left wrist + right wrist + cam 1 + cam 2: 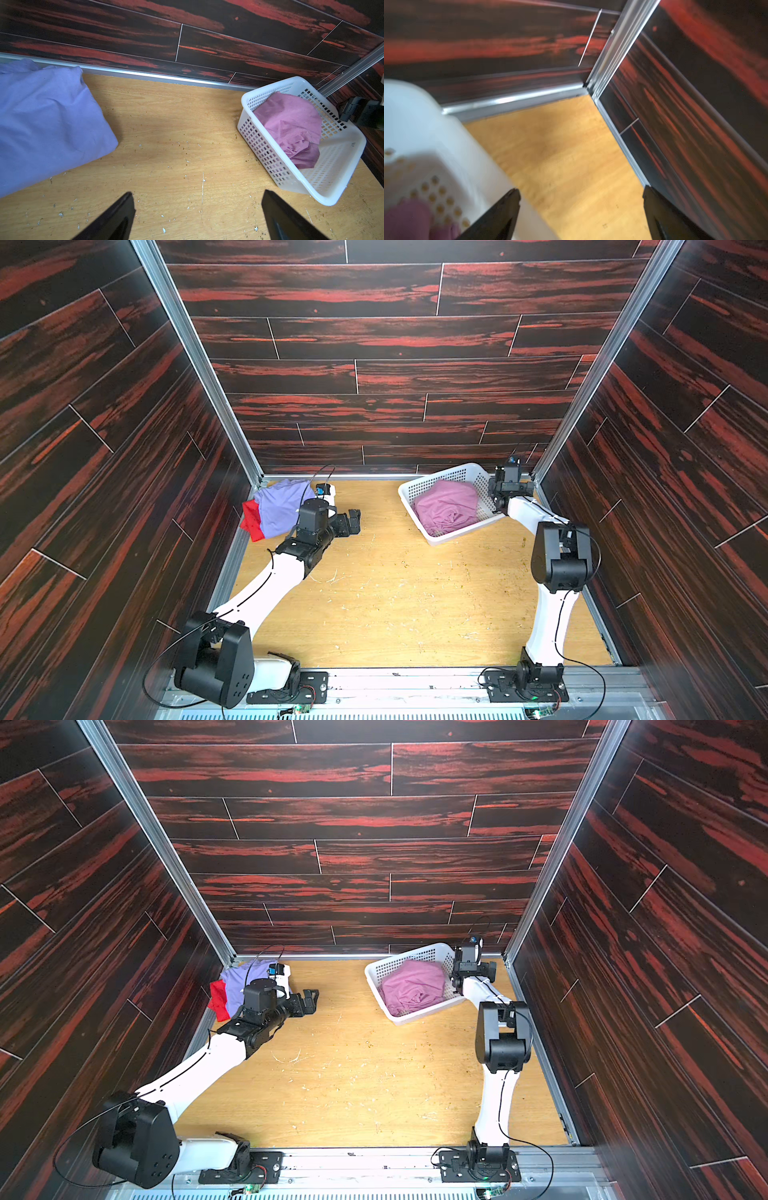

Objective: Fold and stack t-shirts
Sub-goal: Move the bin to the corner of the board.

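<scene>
The robot's right gripper should next move the white basket into the far right corner of the table; it's too early to grab the pink-mauve t-shirt (451,521).
A crumpled pink-mauve t-shirt (446,506) lies in the white basket (440,479) at the back right, also seen as the pink-mauve t-shirt (291,122) in the left wrist view. A folded lavender t-shirt (280,510) rests on a red t-shirt (251,522) in the back left corner. My left gripper (197,192) hovers open and empty over bare table, just right of the lavender t-shirt (47,124). My right gripper (581,189) stands open by the basket's far right wall (446,145). It holds nothing, and one finger overlaps the rim.
Dark wood-pattern walls close in the table (395,593) at the back and on both sides, with metal rails at its edges. The basket sits tilted, close to the back right corner. Both arm bases stand at the front edge.
</scene>
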